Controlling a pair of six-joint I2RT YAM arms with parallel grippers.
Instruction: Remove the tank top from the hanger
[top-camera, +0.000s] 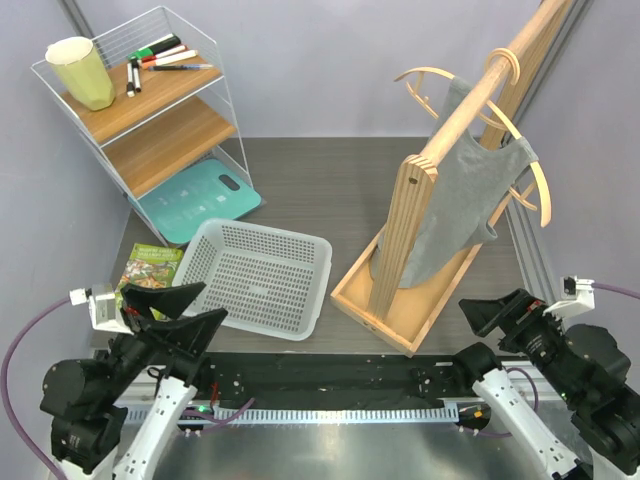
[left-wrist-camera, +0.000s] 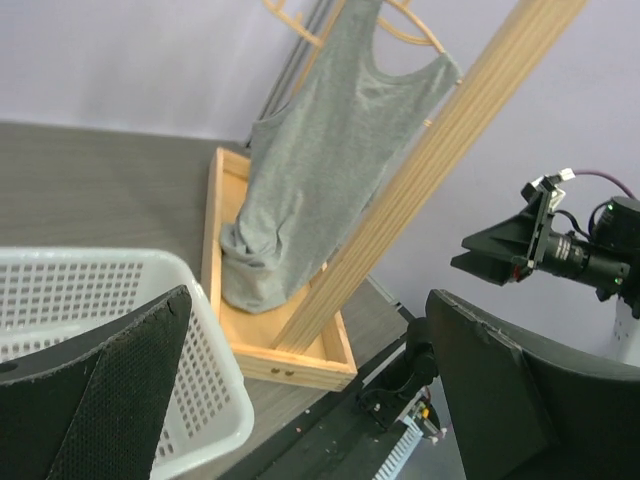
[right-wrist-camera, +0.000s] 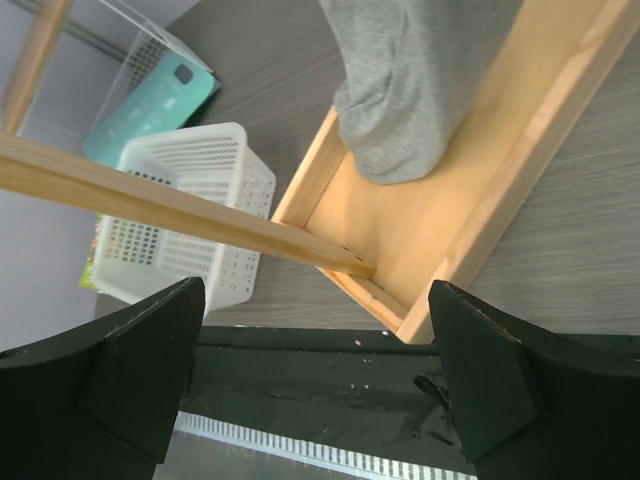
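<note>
My right gripper is going to close on the nearer bare end (top-camera: 543, 187) of the pale-wood hanger, just outside the shoulder strap of the grey tank top.
The grey tank top (top-camera: 470, 195) hangs on a curved pale-wood hanger (top-camera: 537, 182) from the thick wooden rail (top-camera: 480, 95); its hem bunches in the wooden tray base (top-camera: 385, 310). It also shows in the left wrist view (left-wrist-camera: 320, 170) and the right wrist view (right-wrist-camera: 420, 80). My left gripper (top-camera: 165, 305) is open and empty near the front left. My right gripper (top-camera: 495, 310) is open and empty at the front right, near the tray's corner.
A white perforated basket (top-camera: 262, 275) sits left of the wooden stand. A wire shelf (top-camera: 150, 110) with a cup and markers stands at the back left, a teal cutting board (top-camera: 200, 200) under it. A green book (top-camera: 150, 268) lies near the left gripper.
</note>
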